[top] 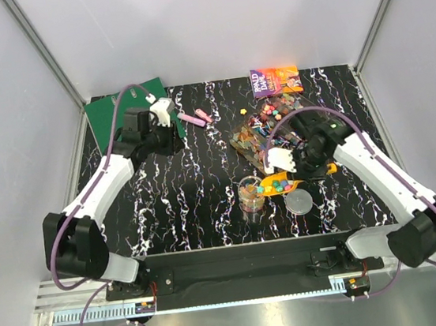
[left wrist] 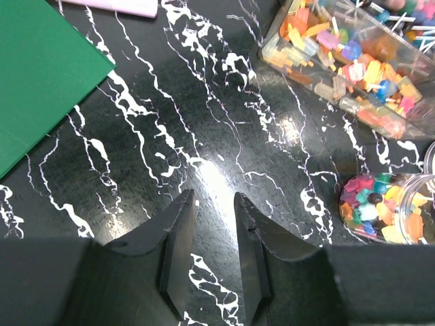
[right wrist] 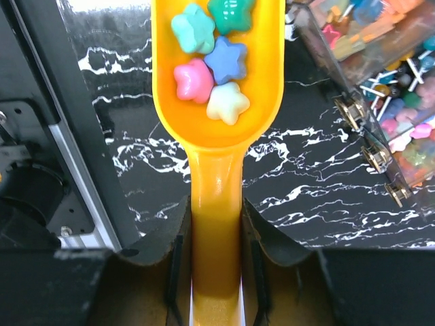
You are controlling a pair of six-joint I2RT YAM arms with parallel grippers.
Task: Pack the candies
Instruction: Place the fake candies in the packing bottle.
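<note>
The yellow scoop, now held level beside the clear cup, will be let go by my right gripper on the table (top: 350,143) between the clear tray and the side.
My right gripper (right wrist: 216,224) is shut on the handle of a yellow scoop (right wrist: 216,122) and holds it level. The scoop carries several star-shaped candies (right wrist: 204,64) in pink, blue, teal and pale yellow. In the top view this gripper (top: 305,170) holds the scoop (top: 275,184) just right of a clear cup (top: 250,193) partly filled with candies. A clear tray (top: 266,129) heaped with more candies lies behind it. My left gripper (left wrist: 215,204) is open and empty above bare table, at the far left in the top view (top: 174,140). Its view shows the tray (left wrist: 353,61) and the cup (left wrist: 387,207).
A green board (top: 124,109) lies at the far left corner. Pink highlighters (top: 194,118) lie beside it. A purple and orange book (top: 276,81) sits at the back. A round clear lid (top: 299,201) lies near the front edge, right of the cup.
</note>
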